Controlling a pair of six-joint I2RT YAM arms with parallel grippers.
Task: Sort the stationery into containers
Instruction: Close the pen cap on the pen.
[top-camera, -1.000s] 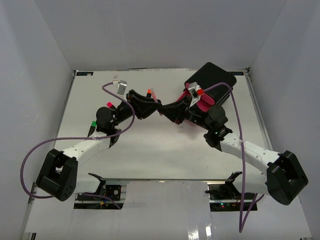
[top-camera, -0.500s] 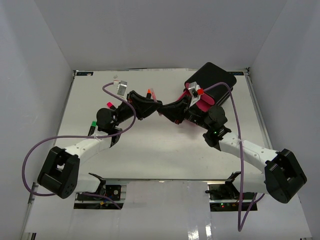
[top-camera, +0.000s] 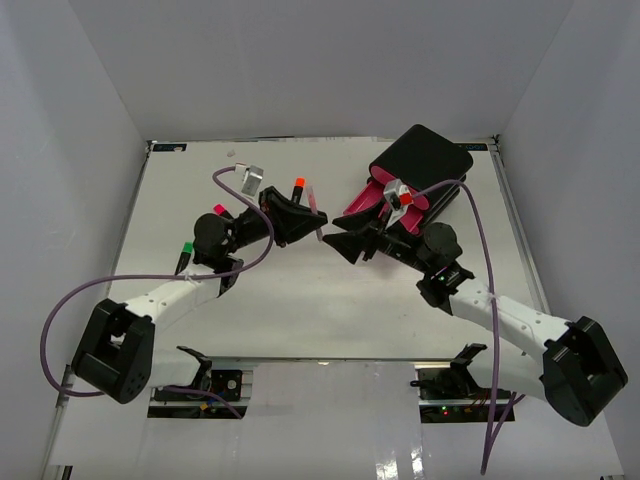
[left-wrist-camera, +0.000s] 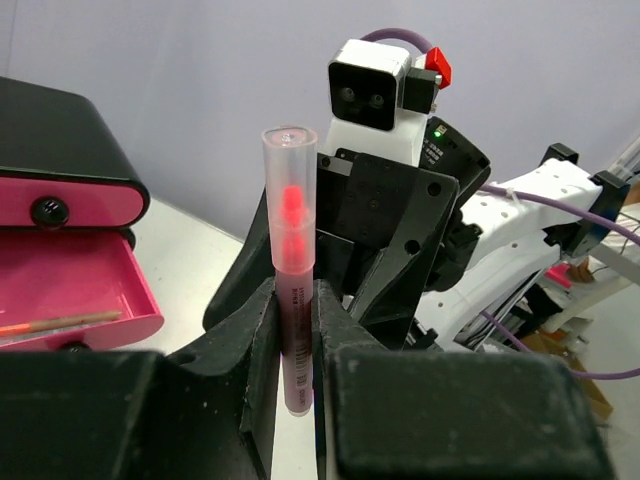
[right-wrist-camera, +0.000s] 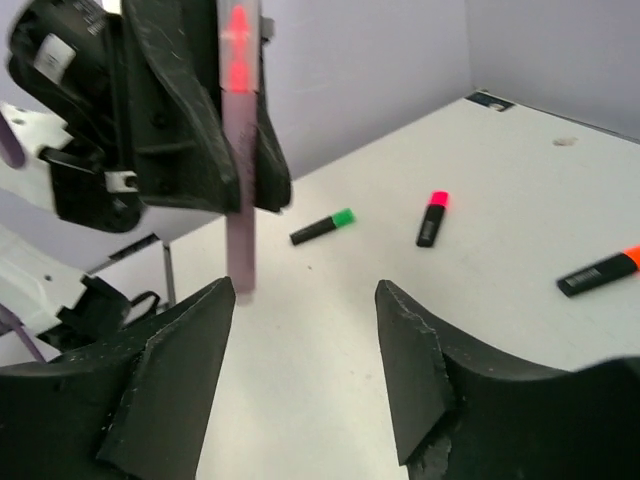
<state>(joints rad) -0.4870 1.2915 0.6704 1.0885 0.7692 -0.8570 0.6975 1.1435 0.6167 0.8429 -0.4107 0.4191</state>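
Note:
Next, I tip the pink pen with my left gripper, as it stands upright outside my right gripper's open fingers, while my right gripper takes its clear top (top-camera: 310, 191).
A pink pen (left-wrist-camera: 292, 250) stands upright between my left gripper's (left-wrist-camera: 295, 335) fingers, which are shut on its lower barrel. In the top view that gripper (top-camera: 310, 222) holds the pen (top-camera: 316, 212) at mid-table. My right gripper (right-wrist-camera: 305, 300) is open just in front of it, with the pen (right-wrist-camera: 240, 200) beside its left fingertip and apart from it. From above, the right gripper (top-camera: 335, 240) faces the left one. The black box of drawers (top-camera: 425, 160) stands back right, with a pink drawer (left-wrist-camera: 70, 295) pulled out and a thin orange pen (left-wrist-camera: 55, 323) inside.
Three stubby black highlighters lie on the table: green-capped (right-wrist-camera: 322, 228), pink-capped (right-wrist-camera: 432, 218) and orange-capped (right-wrist-camera: 600, 270). In the top view they are at the left (top-camera: 186, 250), left middle (top-camera: 218, 210) and back middle (top-camera: 298, 185). Purple cables loop over both arms.
My right gripper has opened, let go of the pink pen and drawn back a little to the right. My left gripper has closed on the pen and keeps it.

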